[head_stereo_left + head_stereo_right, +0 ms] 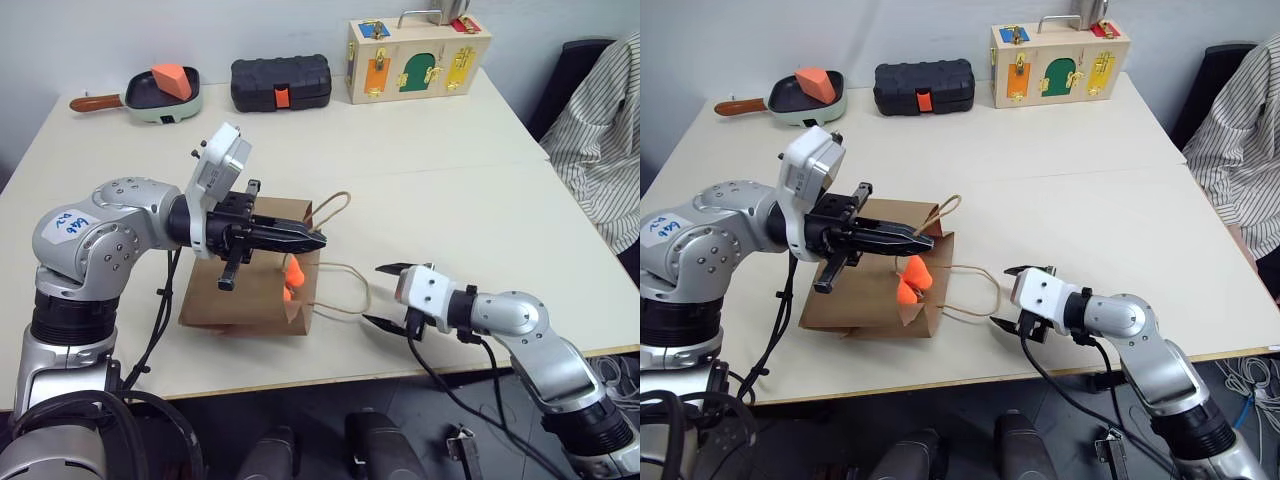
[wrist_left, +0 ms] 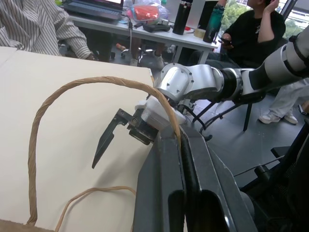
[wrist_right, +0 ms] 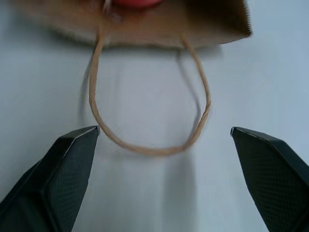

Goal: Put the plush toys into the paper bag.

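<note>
Next, my left gripper releases the paper bag, standing upright on the table spot (image 1: pixel 301 262) under its opening and the orange plush toy.
The brown paper bag (image 1: pixel 238 300) lies on its side on the table, its mouth facing right. An orange plush toy (image 1: pixel 292 281) sits in the mouth, still inside the bag. My left gripper (image 1: pixel 318 240) hovers over the bag's top edge, shut on the upper cord handle (image 2: pixel 82 83), which loops over its fingers. The lower handle (image 3: pixel 150 150) lies flat on the table. Just to its right is my right gripper (image 1: pixel 385 296), open and empty, fingers pointing at the bag mouth, one on either side of that loop's end in the right wrist view.
At the table's back stand a pan (image 1: pixel 150 98) holding a hard orange wedge (image 1: pixel 172 78), a black case (image 1: pixel 281 82) and a wooden latch board (image 1: pixel 418 58). A person in a striped shirt (image 1: pixel 600 130) sits at the right. The table's front edge runs just under my right gripper.
</note>
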Robot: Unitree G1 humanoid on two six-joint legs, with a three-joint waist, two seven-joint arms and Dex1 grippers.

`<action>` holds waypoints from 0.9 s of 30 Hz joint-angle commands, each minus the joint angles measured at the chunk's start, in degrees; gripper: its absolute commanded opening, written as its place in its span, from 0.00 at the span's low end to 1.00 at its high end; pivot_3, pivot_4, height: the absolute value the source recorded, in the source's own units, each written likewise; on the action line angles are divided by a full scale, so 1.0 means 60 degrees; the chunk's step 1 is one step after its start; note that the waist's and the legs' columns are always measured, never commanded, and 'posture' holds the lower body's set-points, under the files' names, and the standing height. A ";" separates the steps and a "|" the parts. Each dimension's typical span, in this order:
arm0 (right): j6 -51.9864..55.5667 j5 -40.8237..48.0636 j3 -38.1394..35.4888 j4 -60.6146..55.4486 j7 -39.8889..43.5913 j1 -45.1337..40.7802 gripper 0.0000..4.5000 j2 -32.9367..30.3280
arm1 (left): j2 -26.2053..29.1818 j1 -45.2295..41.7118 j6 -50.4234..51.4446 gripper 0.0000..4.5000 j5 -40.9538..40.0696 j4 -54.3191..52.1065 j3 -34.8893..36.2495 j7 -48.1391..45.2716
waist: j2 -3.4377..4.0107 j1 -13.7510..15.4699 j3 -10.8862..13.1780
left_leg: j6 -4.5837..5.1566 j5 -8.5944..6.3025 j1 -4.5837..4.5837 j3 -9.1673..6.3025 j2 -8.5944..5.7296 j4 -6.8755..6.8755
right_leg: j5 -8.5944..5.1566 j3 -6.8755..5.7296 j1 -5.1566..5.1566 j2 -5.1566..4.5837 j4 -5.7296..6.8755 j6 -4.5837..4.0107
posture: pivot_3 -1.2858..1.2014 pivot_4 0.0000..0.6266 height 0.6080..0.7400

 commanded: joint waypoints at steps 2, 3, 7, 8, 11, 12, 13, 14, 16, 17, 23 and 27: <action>0.4288 0.3642 -0.2255 -0.1682 -0.0709 0.0583 0.99 0.0306 | 0.0241 0.0073 -0.0199 0.00 -0.0059 -0.0254 0.0248 -0.0148 | 0.0000 0.0096 0.0000 | 0.0000 0.0000 0.0001 -0.0008 0.0000 0.0006 | 0.0000 -0.0005 0.0012 0.0000 -0.0007 0.0000 | 0.52 0.24 1.00; 0.5330 0.4421 -0.2726 -0.1865 -0.1067 0.0752 0.99 0.0539 | 0.0260 0.0093 -0.0225 0.00 -0.0046 -0.0242 0.0251 -0.0170 | 0.0000 0.0149 0.0000 | 0.0000 0.0000 0.0002 -0.0011 0.0000 0.0005 | 0.0000 -0.0007 0.0012 0.0001 -0.0006 0.0000 | 0.52 0.24 1.00; 0.8518 0.6761 -0.4246 -0.2048 -0.2708 0.1086 0.99 0.2129 | 0.0282 0.0126 -0.0286 0.00 -0.0047 -0.0231 0.0222 -0.0170 | 0.0000 0.0223 0.0000 | 0.0000 0.0000 0.0005 -0.0013 0.0002 -0.0005 | 0.0001 -0.0006 0.0013 0.0001 -0.0005 -0.0002 | 0.52 0.24 1.00; 0.9210 0.6927 -0.4565 -0.1963 -0.3142 0.1020 0.99 0.2743 | 0.0277 0.0133 -0.0308 0.00 -0.0038 -0.0234 0.0205 -0.0172 | 0.0000 0.0215 0.0000 | 0.0000 0.0000 0.0006 -0.0013 0.0002 -0.0005 | 0.0002 -0.0006 0.0014 0.0002 -0.0003 -0.0005 | 0.52 0.24 1.00; 1.0069 0.7370 -0.4970 -0.1363 -0.4350 0.0915 0.99 0.3789 | 0.0249 0.0115 -0.0303 0.00 -0.0054 -0.0253 0.0189 -0.0143 | 0.0003 0.0211 0.0000 | 0.0000 0.0001 0.0017 -0.0006 0.0002 -0.0015 | 0.0004 0.0004 0.0013 0.0002 0.0002 -0.0007 | 0.52 0.24 1.00; 1.0085 0.7516 -0.5165 -0.0922 -0.4862 0.0796 0.99 0.4168 | 0.0247 0.0106 -0.0295 0.00 -0.0060 -0.0255 0.0186 -0.0140 | 0.0003 0.0209 0.0000 | 0.0000 0.0001 0.0017 -0.0004 0.0001 -0.0017 | 0.0004 0.0004 0.0011 0.0001 0.0002 -0.0007 | 0.52 0.24 1.00; 1.0085 0.7646 -0.5366 -0.0496 -0.5267 0.0614 0.99 0.4545 | 0.0251 0.0100 -0.0299 0.00 -0.0053 -0.0258 0.0174 -0.0146 | 0.0000 0.0198 -0.0001 | 0.0000 0.0001 0.0018 -0.0004 0.0001 -0.0020 | 0.0004 0.0004 0.0012 0.0002 -0.0001 -0.0007 | 0.52 0.24 1.00; 1.0085 0.7926 -0.5575 -0.0073 -0.5713 0.0460 0.99 0.4871 | 0.0253 0.0089 -0.0294 0.00 -0.0052 -0.0259 0.0167 -0.0147 | -0.0003 0.0181 -0.0003 | 0.0000 0.0001 0.0021 -0.0005 0.0001 -0.0020 | 0.0004 0.0003 0.0015 0.0002 -0.0002 -0.0007 | 0.52 0.24 1.00; 1.0085 0.8423 -0.5895 0.0707 -0.6573 0.0097 0.99 0.5351 | 0.0258 0.0063 -0.0278 0.00 -0.0055 -0.0252 0.0159 -0.0148 | -0.0003 0.0157 -0.0003 | 0.0000 0.0002 0.0030 0.0001 0.0001 -0.0022 | 0.0005 0.0007 0.0017 0.0003 0.0001 -0.0009 | 0.52 0.24 1.00; 1.0085 0.8489 -0.6031 0.1075 -0.7010 -0.0159 0.99 0.5614 | 0.0258 0.0053 -0.0270 0.00 -0.0056 -0.0246 0.0156 -0.0147 | -0.0002 0.0142 -0.0003 | -0.0002 0.0003 0.0033 0.0000 0.0002 -0.0024 | 0.0006 0.0006 0.0018 0.0003 0.0004 -0.0010 | 0.52 0.24 1.00; 1.0073 0.8553 -0.6480 0.2370 -0.8540 -0.1359 0.90 0.6685 | 0.0273 -0.0032 -0.0278 0.00 -0.0007 -0.0230 0.0111 -0.0163 | 0.0000 -0.0062 -0.0008 | -0.0008 0.0009 0.0039 -0.0002 0.0002 -0.0029 | 0.0008 0.0005 0.0020 0.0003 0.0012 -0.0013 | 0.52 0.24 1.00; 1.0078 0.8966 -0.6446 0.2300 -0.8758 -0.1488 0.63 0.6736 | 0.0303 -0.0054 -0.0243 0.00 -0.0008 -0.0242 0.0134 -0.0127 | 0.0006 -0.0080 -0.0010 | -0.0008 0.0010 0.0037 -0.0003 0.0003 -0.0042 | 0.0007 0.0003 0.0012 0.0005 0.0012 -0.0013 | 0.52 0.24 1.00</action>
